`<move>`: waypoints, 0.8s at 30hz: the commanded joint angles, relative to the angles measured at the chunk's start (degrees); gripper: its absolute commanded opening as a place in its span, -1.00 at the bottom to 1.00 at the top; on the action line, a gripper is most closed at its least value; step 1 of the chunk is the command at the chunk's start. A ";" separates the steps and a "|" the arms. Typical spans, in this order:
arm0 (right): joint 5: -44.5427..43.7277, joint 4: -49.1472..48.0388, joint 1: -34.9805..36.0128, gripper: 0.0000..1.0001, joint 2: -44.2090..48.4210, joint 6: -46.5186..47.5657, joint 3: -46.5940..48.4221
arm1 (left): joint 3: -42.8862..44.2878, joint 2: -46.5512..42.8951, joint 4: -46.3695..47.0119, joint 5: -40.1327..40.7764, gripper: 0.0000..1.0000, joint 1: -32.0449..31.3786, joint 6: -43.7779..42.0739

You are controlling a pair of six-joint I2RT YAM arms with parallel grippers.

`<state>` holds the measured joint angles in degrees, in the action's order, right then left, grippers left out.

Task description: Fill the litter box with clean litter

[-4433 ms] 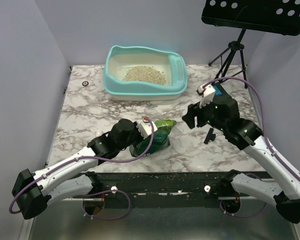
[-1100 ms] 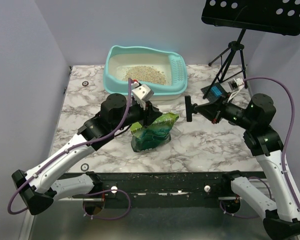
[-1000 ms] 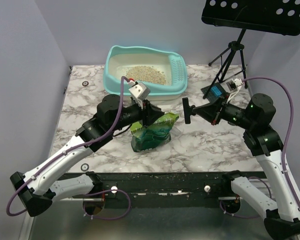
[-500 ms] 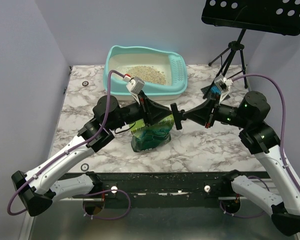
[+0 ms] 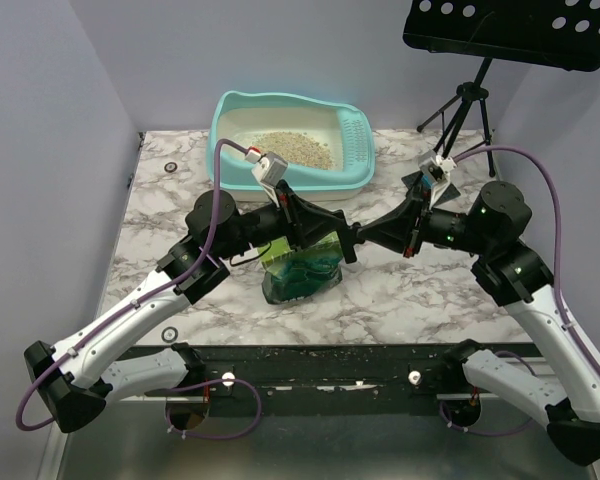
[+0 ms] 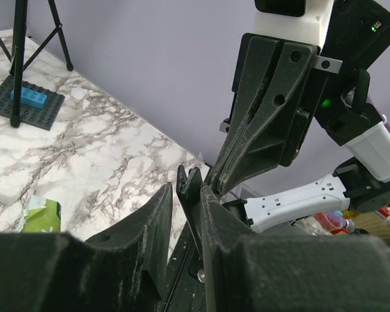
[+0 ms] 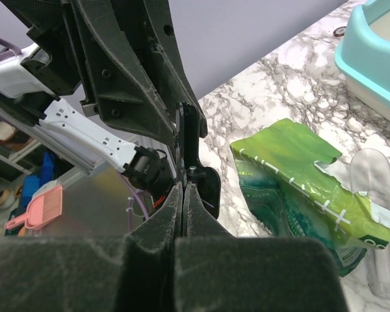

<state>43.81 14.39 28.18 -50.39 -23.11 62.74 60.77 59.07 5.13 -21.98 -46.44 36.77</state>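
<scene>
The black tool is pinched in my right gripper with one handle outside its fingers, so my left gripper should hold the tool while my right gripper takes both handles (image 7: pixel 198 181).
The turquoise litter box (image 5: pixel 218 150) stands at the back of the table with a patch of tan litter (image 5: pixel 290 148) in it and a textured built-in ledge (image 5: pixel 356 135) at its right wall. The green pouch of clean litter (image 5: pixel 302 270) (image 7: pixel 292 182) stands upright on the marble, top torn open. Just above it the two grippers meet tip to tip. My right gripper (image 5: pixel 360 240) (image 7: pixel 184 188) is shut on a small black tool (image 7: pixel 192 140). My left gripper (image 5: pixel 336 240) (image 6: pixel 185 195) is open around that tool (image 6: pixel 190 185), with a gap showing at one finger.
A black music stand (image 5: pixel 510 30) on a tripod (image 5: pixel 462 105) stands at the back right. A blue brick on a dark baseplate (image 6: pixel 32 97) lies by the tripod's feet. A small ring (image 5: pixel 170 166) lies at the back left. Purple walls close in both sides.
My right gripper has carried the black tool leftward to the left gripper. The left gripper has reached out over the pouch, and the tool now sits between its fingers.
</scene>
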 commanded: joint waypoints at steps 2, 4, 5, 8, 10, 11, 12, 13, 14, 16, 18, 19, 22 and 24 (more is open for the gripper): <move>0.66 -3.40 1.52 -0.99 -0.67 -1.14 0.45 | -0.22 0.26 2.52 -2.37 -0.44 0.64 -0.04; 0.75 -3.41 1.96 -0.99 -0.94 -1.23 0.37 | -0.48 0.00 3.13 -2.46 -0.55 0.64 -0.38; 0.75 -3.41 2.14 -0.99 -1.02 -1.14 0.28 | -0.74 -0.09 3.40 -2.46 -0.69 0.73 -0.56; 1.10 -2.88 2.23 -0.99 -1.29 -0.71 0.01 | -1.79 -0.97 4.63 -2.98 -1.00 0.73 -1.97; 0.49 -1.57 2.23 -0.88 -1.29 -0.01 -0.07 | -2.50 -1.85 5.07 -3.51 -1.00 0.73 -2.84; 0.14 -0.43 2.23 -0.59 -1.29 0.96 0.10 | -2.68 -2.20 5.07 -3.95 -1.00 0.82 -3.63; -0.65 0.71 2.23 -0.40 -1.20 1.75 0.36 | -2.76 -2.55 4.55 -4.12 -1.00 0.73 -4.34; -1.18 1.77 2.23 -0.30 -1.11 2.54 0.63 | -2.77 -2.73 3.76 -4.47 -1.00 0.73 -4.95; -1.45 2.65 2.23 -0.24 -0.68 3.33 0.80 | -2.59 -3.08 2.88 -4.74 -1.00 0.73 -5.65; -1.97 3.79 2.23 -0.10 0.11 4.74 1.07 | -2.50 -3.69 1.30 -5.35 -1.00 0.73 -6.71; -1.80 5.20 2.23 -0.01 0.73 6.40 1.33 | -2.41 -4.48 0.07 -5.71 -1.00 0.73 -7.50; -1.54 6.34 2.23 0.02 0.91 7.81 1.51 | -2.41 -4.92 -0.29 -6.06 -1.00 0.73 -7.77; -0.05 7.75 2.23 0.09 1.43 9.57 1.51 | -2.76 -5.89 -0.91 -7.64 -1.00 0.82 -7.86; 2.32 7.67 2.23 0.09 1.17 10.10 1.59 | -3.11 -6.16 -0.38 -8.69 -1.00 0.73 -7.16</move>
<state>42.98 19.46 30.02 -49.87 -16.43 62.74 58.57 54.70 4.99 -26.72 -45.84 30.48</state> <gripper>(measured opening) 0.544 0.021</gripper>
